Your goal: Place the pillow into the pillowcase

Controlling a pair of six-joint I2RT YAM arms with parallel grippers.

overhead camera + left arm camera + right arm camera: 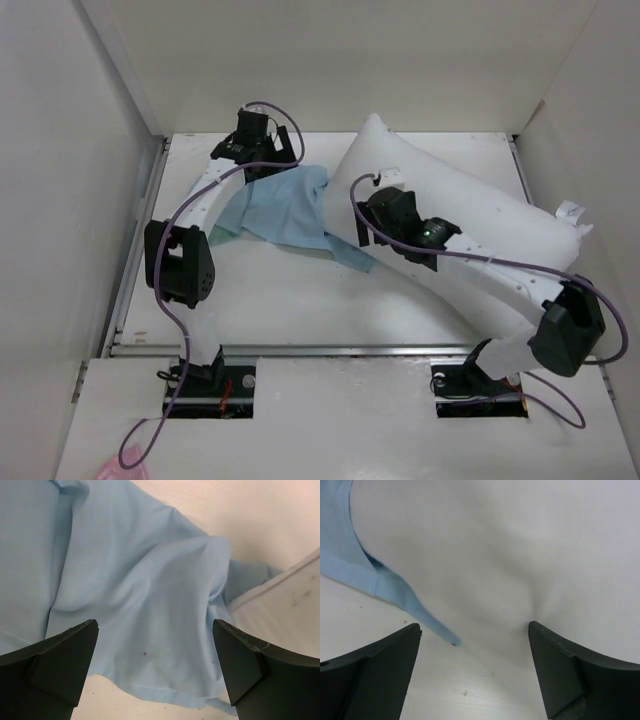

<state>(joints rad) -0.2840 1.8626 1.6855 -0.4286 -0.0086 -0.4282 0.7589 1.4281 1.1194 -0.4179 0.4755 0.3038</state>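
Note:
The robot's right gripper should next grab the white pillow by the upper side of its far end [377, 160], close to the pale blue pillowcase.
The white pillow [470, 205] lies slanted across the right half of the table; it fills the right wrist view [510, 555]. The pale blue pillowcase [285, 210] lies crumpled left of it, one corner reaching under the pillow's near edge [385, 587]. It fills the left wrist view [135, 590]. My left gripper [262, 162] is open, low over the pillowcase's far edge [155, 630], holding nothing. My right gripper [372, 215] is open at the pillow's near left side [475, 630], jaws wide either side of the pillow's edge and holding nothing.
White walls close in the table on the left [60, 200], back [340, 60] and right [600, 150]. A metal rail [330, 350] runs along the table's near edge. A pink object [125, 468] lies at the bottom left.

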